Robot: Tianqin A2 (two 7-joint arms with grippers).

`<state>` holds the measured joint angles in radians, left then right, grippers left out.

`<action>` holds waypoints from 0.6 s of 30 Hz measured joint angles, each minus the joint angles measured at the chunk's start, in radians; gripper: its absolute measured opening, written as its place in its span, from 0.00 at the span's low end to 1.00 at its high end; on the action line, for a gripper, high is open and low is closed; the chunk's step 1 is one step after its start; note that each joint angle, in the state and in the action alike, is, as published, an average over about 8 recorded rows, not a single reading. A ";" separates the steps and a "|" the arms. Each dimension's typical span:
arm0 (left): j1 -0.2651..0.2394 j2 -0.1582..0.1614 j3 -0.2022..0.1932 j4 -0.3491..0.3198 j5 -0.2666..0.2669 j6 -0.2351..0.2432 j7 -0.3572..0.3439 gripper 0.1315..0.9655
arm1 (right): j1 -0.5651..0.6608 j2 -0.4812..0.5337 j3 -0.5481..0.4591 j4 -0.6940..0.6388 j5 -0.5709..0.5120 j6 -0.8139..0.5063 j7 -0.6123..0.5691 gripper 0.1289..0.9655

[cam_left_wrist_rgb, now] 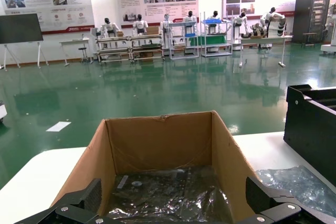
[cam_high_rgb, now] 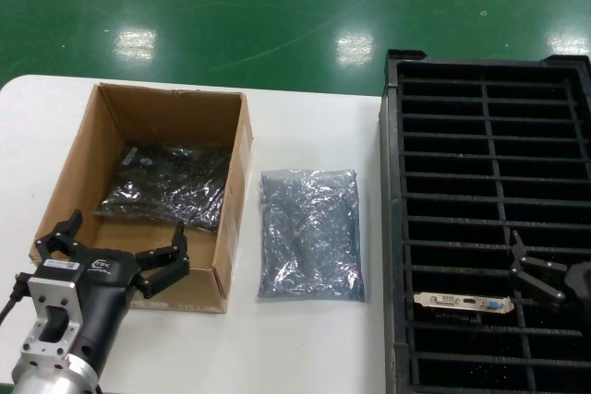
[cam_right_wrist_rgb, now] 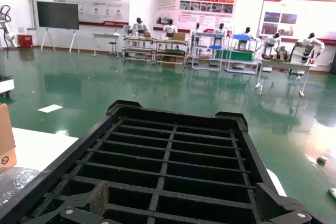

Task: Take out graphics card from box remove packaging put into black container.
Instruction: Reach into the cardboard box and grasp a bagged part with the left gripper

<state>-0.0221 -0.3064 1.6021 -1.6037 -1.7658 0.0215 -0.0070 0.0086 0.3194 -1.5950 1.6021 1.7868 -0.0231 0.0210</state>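
Note:
The robot's left gripper will close on the near edge of the shiny bag (cam_high_rgb: 162,218) in the brown cardboard box, because that bag still has an item in it.
The brown cardboard box (cam_high_rgb: 148,126) stands at the left of the table, with a dark item in a shiny bag (cam_high_rgb: 171,186) inside; the left wrist view shows it too (cam_left_wrist_rgb: 168,192). A crinkled grey-blue bag (cam_high_rgb: 309,232) lies flat on the table between the box and the black container (cam_high_rgb: 489,71). The graphics card's silver end bracket (cam_high_rgb: 462,302) shows in a front slot of the container. My left gripper (cam_high_rgb: 125,232) is open and empty above the box's near wall. My right gripper (cam_high_rgb: 534,269) is open and empty over the container, just right of the bracket.
The white table (cam_high_rgb: 305,348) has a rounded far-left corner and ends at green floor beyond. The container's ribs (cam_right_wrist_rgb: 168,166) divide it into long narrow slots. The loose bag also shows in the left wrist view (cam_left_wrist_rgb: 299,182).

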 joint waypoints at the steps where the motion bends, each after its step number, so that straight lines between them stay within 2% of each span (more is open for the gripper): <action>1: 0.000 0.000 0.000 0.000 0.000 0.000 0.000 1.00 | 0.000 0.000 0.000 0.000 0.000 0.000 0.000 1.00; 11: -0.001 0.006 -0.009 -0.001 0.001 0.011 0.016 1.00 | 0.000 0.000 0.000 0.000 0.000 0.000 0.000 1.00; 15: -0.014 0.021 -0.047 0.001 0.002 0.062 0.091 1.00 | 0.000 0.000 0.000 0.000 0.000 0.000 0.000 1.00; 18: -0.047 0.012 -0.084 0.016 0.001 0.123 0.173 1.00 | 0.000 0.000 0.000 0.000 0.000 0.000 0.000 1.00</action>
<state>-0.0694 -0.2941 1.5177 -1.5874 -1.7644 0.1446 0.1660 0.0086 0.3194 -1.5950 1.6021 1.7868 -0.0231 0.0210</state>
